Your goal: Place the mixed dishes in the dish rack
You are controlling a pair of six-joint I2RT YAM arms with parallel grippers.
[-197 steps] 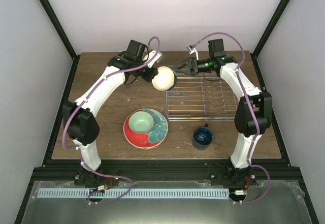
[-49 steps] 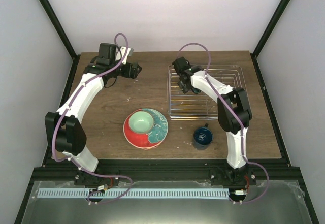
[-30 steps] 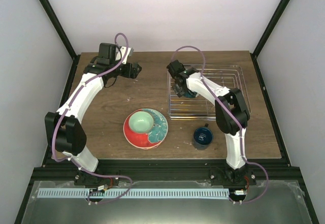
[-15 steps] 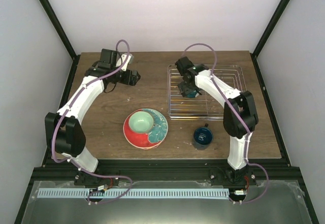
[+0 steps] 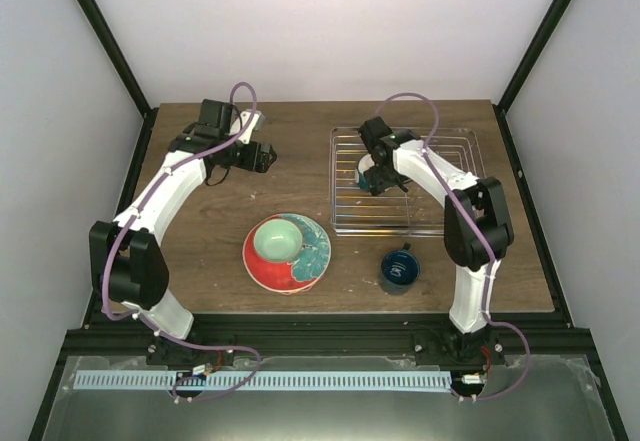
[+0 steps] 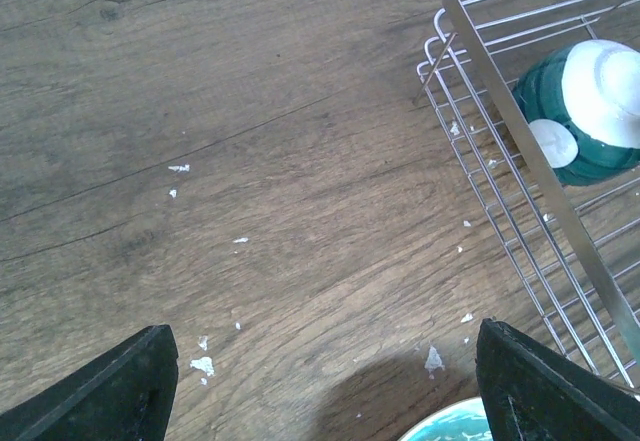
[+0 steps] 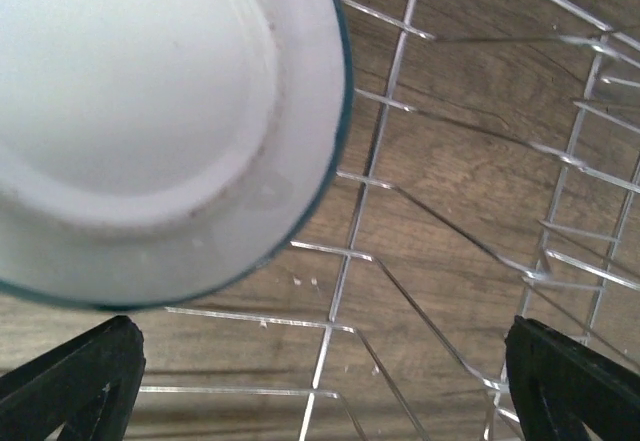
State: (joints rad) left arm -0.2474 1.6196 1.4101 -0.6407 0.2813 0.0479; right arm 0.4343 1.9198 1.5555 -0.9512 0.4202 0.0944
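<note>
The pale green bowl is next for my left gripper, which should go to it and close on the bowl's rim [image 5: 256,232], on the side farthest from the dish rack.
The cream bowl with the blue outside [image 6: 585,111] lies bottom-up in the dish rack [image 6: 497,137], near its left end; in the top view only a sliver of this bowl [image 5: 364,175] shows beside my right arm. My right gripper [image 7: 325,381] hangs open just over the rack wires [image 7: 385,196], with the bowl [image 7: 150,101] close ahead of it and nothing between its fingers. My left gripper [image 6: 320,401] is open and empty above bare wood left of the rack. A pale green bowl [image 5: 277,239] sits on the red-and-teal plate [image 5: 310,261]. The dark blue mug [image 5: 398,270] stands in front of the rack [image 5: 440,176].
The plate's teal rim [image 6: 450,429] shows at the bottom edge of the left wrist view. Small white flecks dot the wood [image 6: 205,365]. Black frame posts and pale walls close in the table on both sides and behind.
My right wrist has swung from the rack's left edge toward its middle, leaving the bowl lying in the rack. My left gripper has drifted a little nearer and to the left.
</note>
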